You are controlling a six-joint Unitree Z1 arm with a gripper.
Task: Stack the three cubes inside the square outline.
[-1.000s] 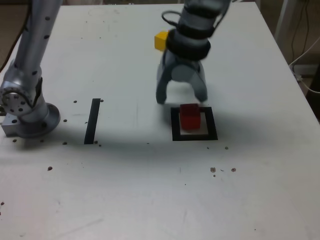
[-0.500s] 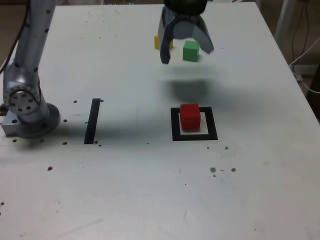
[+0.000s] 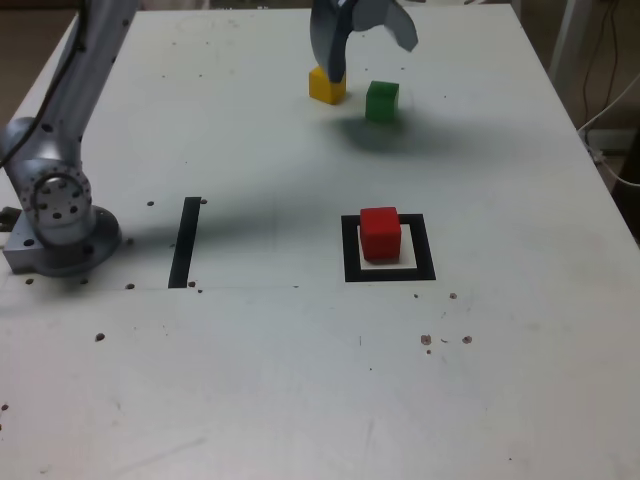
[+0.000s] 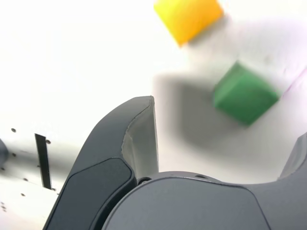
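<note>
My gripper needs to grab the sides of the yellow cube [image 3: 327,87] [image 4: 189,19] next, and the green cube beside it will stay for later.
The red cube [image 3: 380,232] stands alone inside the square outline [image 3: 389,270] on the white table. At the far side sit the yellow cube [image 3: 326,86] and, a little to the exterior view's right of it, the green cube [image 3: 381,101]. My gripper [image 3: 370,55] hangs open and empty above those two, raised off the table, its jaws spread wide. In the wrist view the yellow cube [image 4: 188,17] and the green cube [image 4: 245,94] lie ahead of the gripper's fingers [image 4: 139,139], both blurred.
A straight black tape strip [image 3: 185,241] lies on the table at the exterior view's left, near the arm's metal base [image 3: 60,225]. Small dark specks dot the tabletop. Cables hang beyond the table's right edge.
The gripper has left the red cube in the outline, risen and travelled to the far side over the yellow and green cubes, its jaws staying wide open. The red cube stayed put.
</note>
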